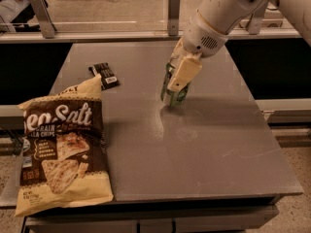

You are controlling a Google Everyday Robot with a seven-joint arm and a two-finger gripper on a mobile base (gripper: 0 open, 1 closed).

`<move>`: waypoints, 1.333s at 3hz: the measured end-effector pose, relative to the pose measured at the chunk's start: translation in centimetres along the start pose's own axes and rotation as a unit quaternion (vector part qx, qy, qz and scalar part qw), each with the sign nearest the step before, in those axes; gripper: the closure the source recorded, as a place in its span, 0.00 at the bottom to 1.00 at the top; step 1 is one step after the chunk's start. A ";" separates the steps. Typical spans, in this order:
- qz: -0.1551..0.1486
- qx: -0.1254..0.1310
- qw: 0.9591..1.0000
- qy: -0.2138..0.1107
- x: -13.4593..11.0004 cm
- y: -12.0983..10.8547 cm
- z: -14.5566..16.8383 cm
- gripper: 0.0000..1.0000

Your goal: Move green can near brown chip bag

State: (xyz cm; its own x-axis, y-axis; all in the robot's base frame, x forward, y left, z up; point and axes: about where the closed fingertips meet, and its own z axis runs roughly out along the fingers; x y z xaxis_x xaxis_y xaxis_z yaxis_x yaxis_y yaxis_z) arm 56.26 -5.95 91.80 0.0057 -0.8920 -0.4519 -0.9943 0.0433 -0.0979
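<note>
My gripper needs to set the green can down and release it on the grey table (pixel 126 134), next to the upper half of the brown chip bag.
The green can (pixel 175 97) is near the middle of the grey table (pixel 204 144), tilted, largely covered by my gripper. My gripper (pixel 178 79) comes down from the upper right and is shut on the can, its cream finger (pixel 184 73) lying across the can's front. The brown chip bag (pixel 60 147), dark brown and cream-yellow with white "Sea Salt" lettering, lies flat at the table's front left corner, overhanging the edge. The can is well to the right of and behind the bag.
A small flat black wrapper (pixel 105 74) lies at the back left of the table, just behind the bag's top. A rail with metal posts (pixel 173 6) runs behind the table. The floor shows at the right.
</note>
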 end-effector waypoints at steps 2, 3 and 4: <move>-0.042 -0.013 0.999 -0.001 -2.1 1.5 0.6 1.00; -0.119 -0.039 0.992 -0.005 -6.3 4.7 1.8 1.00; -0.191 -0.069 0.979 0.018 -9.8 8.3 3.8 1.00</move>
State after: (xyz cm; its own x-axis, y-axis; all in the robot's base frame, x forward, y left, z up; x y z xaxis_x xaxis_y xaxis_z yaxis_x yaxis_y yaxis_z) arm 48.37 4.85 92.09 0.3791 -0.8461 -0.3747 -0.9251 -0.3563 -0.1315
